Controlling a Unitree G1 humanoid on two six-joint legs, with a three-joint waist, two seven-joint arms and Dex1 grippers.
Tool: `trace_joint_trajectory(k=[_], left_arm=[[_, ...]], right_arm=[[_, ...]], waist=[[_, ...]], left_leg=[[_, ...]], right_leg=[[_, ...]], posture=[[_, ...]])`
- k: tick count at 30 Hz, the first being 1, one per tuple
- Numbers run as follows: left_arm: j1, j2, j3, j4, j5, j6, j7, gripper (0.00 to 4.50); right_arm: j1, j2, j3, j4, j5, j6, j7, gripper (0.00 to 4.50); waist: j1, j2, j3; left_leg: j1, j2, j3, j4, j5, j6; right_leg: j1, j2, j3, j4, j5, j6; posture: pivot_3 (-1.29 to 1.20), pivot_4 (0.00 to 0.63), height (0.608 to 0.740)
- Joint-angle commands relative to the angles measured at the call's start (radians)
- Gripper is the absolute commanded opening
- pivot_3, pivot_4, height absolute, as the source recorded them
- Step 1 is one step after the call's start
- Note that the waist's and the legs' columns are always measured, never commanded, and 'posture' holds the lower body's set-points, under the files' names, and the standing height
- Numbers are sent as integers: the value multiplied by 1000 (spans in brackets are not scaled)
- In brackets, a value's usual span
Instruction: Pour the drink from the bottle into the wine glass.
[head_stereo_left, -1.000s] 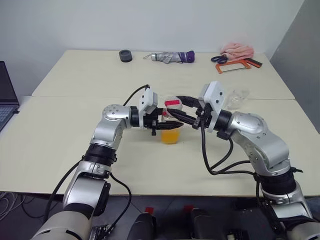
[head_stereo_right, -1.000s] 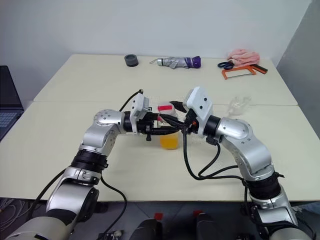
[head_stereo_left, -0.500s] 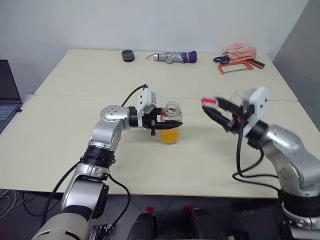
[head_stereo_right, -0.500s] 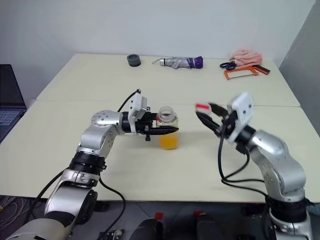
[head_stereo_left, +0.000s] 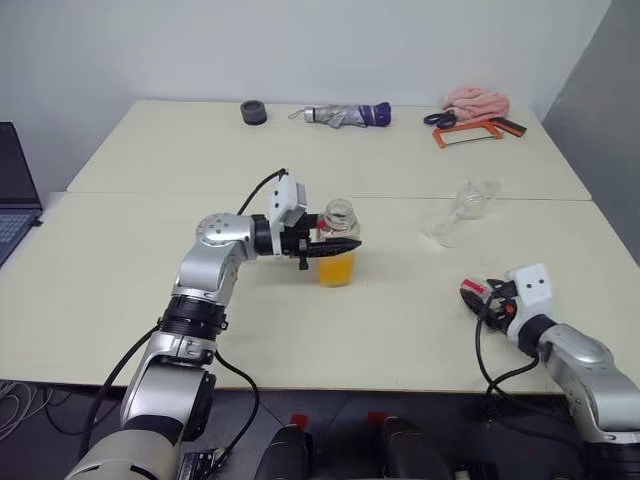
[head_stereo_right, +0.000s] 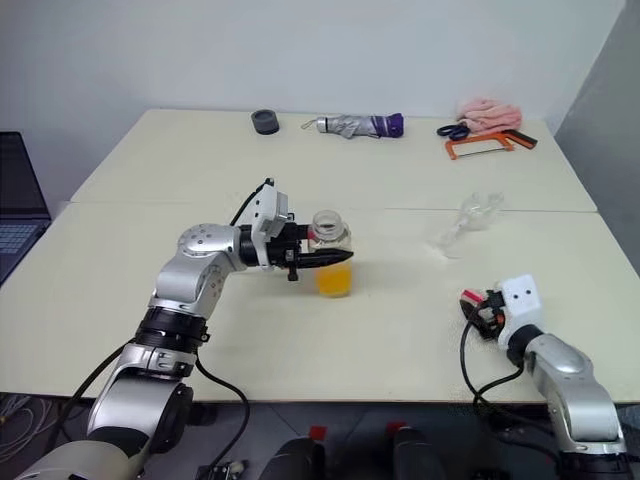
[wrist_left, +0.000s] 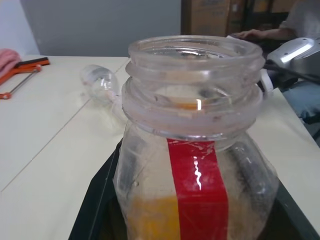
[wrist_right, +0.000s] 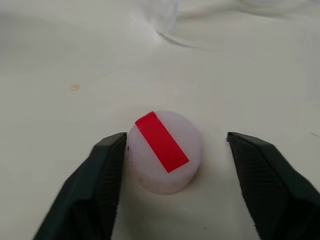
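Observation:
The robot's left gripper will put the bottle down on the table just before the seam, in line with the black roll (head_stereo_left: 222, 230).
At the table's middle the bottle (head_stereo_left: 341, 215) stands upright and uncapped, with my left gripper (head_stereo_left: 340, 245) shut on its body from the left. The orange drink (head_stereo_left: 336, 271) fills its lower part, and a red strip runs down its side (wrist_left: 197, 200). The wine glass (head_stereo_left: 462, 208) lies on its side to the right of the bottle, apart from both grippers. Low over the table at the front right, my right gripper (head_stereo_left: 478, 296) is open. The pale cap (wrist_right: 164, 150) with its red band rests on the table between the fingers.
Along the far edge lie a black roll (head_stereo_left: 252, 111), a folded umbrella (head_stereo_left: 345, 114), scissors (head_stereo_left: 437, 118), an orange hacksaw (head_stereo_left: 470, 131) and a pink cloth (head_stereo_left: 477, 98). A laptop (head_stereo_left: 10, 190) sits at the left edge. A seam (head_stereo_left: 130, 193) crosses the tabletop behind the bottle.
My right gripper took the cap off the bottle's mouth, swung right and down to the table, and opened around it. The left gripper has kept the bottle still.

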Motion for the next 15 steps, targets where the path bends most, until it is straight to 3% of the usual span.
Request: trace_joint_trajectory(k=[1,4,7,12,15], left_arm=[[-7,12,67,-45,-33,-3,67,1769],[-12,19,123,-22,-15,-33,179,1769],[-25,41,193,48,57,-101,388,1769],[-54,65,271,176,108,-165,630,1768],[-61,80,308,236,110,-181,718,1767]], right_arm=[[22,-68,-29,-58,18,-25,83,4500],[6,-137,-24,-88,15,-50,146,4500],[-133,-150,67,-189,101,18,226,4500],[-401,0,257,-187,140,78,226,4500],[-546,120,391,-86,80,74,209,4500]], waist=[[1,0,0],[0,0,0],[-13,0,0],[-23,0,0],[-20,0,0]], left_leg=[[0,0,0,0,0,0],[0,0,0,0,0,0],[1,1,0,0,0,0],[3,3,-3,-1,0,0],[1,2,-3,0,1,-2]], right_leg=[[0,0,0,0,0,0],[0,0,0,0,0,0],[0,1,0,0,0,0],[1,3,-2,0,0,0],[0,1,-2,0,0,0]], posture=[[0,150,740],[0,150,740],[0,150,740],[0,150,740],[0,150,740]])
